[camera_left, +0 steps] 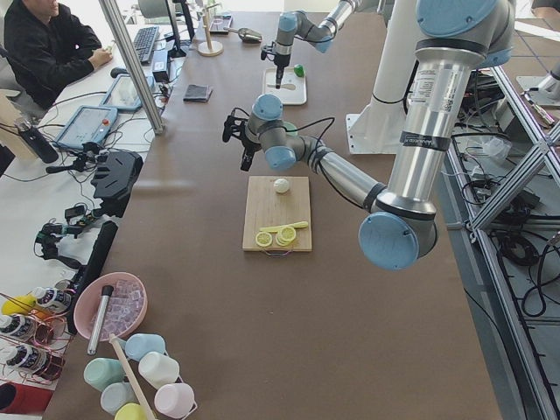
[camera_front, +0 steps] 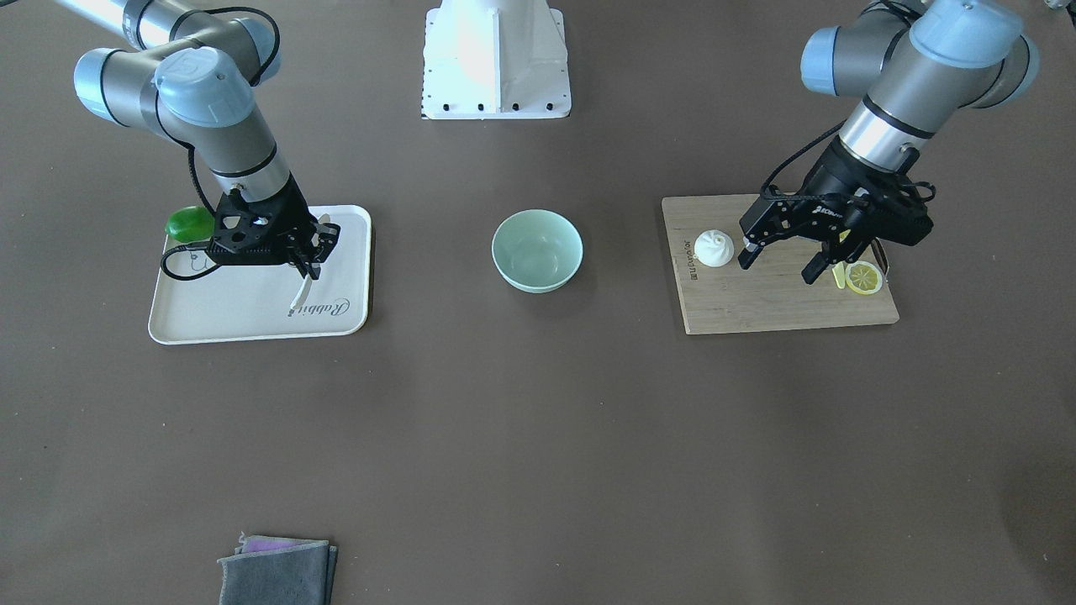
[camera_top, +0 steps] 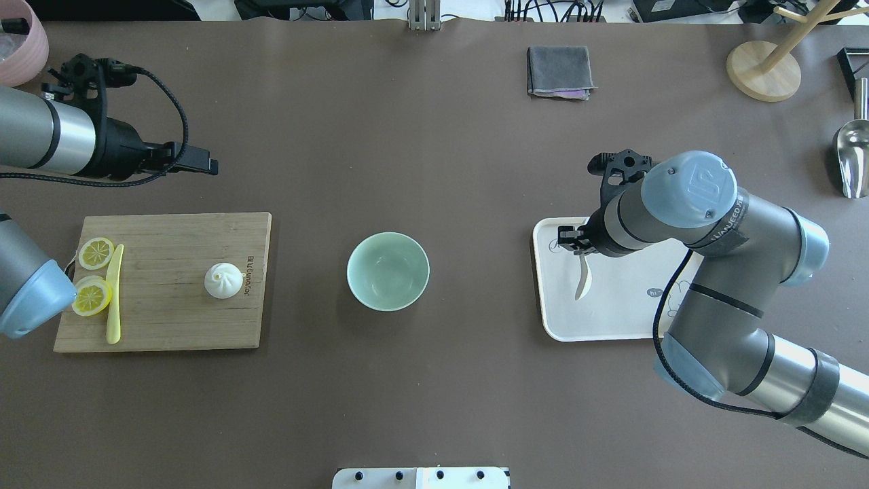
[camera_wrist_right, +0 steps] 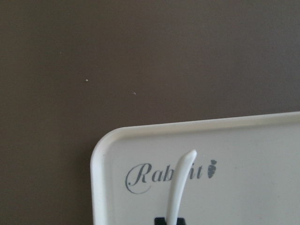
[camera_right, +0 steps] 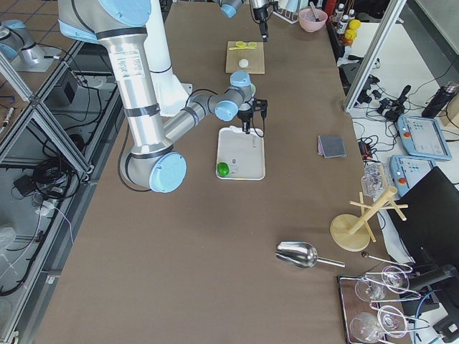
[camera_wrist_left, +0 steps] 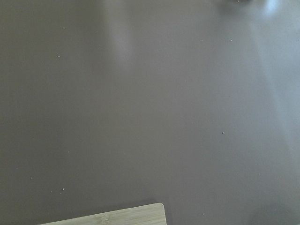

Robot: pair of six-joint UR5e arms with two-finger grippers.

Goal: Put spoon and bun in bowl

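The white bun's pleated top (camera_front: 715, 244), beside the lettering on the wooden cutting board, is the next place where my left gripper should go and close.
The white spoon (camera_front: 298, 298) hangs handle-out from my right gripper (camera_front: 314, 255), which is shut on it over the white tray (camera_front: 252, 323). In the right wrist view the spoon's handle (camera_wrist_right: 180, 183) sticks out from between the fingers, above the tray's corner. The white pleated bun (camera_front: 714, 249) sits on the wooden cutting board (camera_front: 773, 307). My left gripper (camera_front: 780, 265) is open and empty, held high beside the bun. The overhead view puts it (camera_top: 200, 164) past the board's far edge. The mint-green bowl (camera_front: 536, 249) stands empty at the table's middle.
Lemon slices (camera_top: 91, 297) and a yellow-green knife (camera_top: 114, 292) lie at the board's outer end. A green object (camera_front: 188, 223) sits on the tray's back corner. A folded grey cloth (camera_top: 559, 71), a wooden stand (camera_top: 764, 68) and a metal scoop (camera_top: 852, 153) lie far off.
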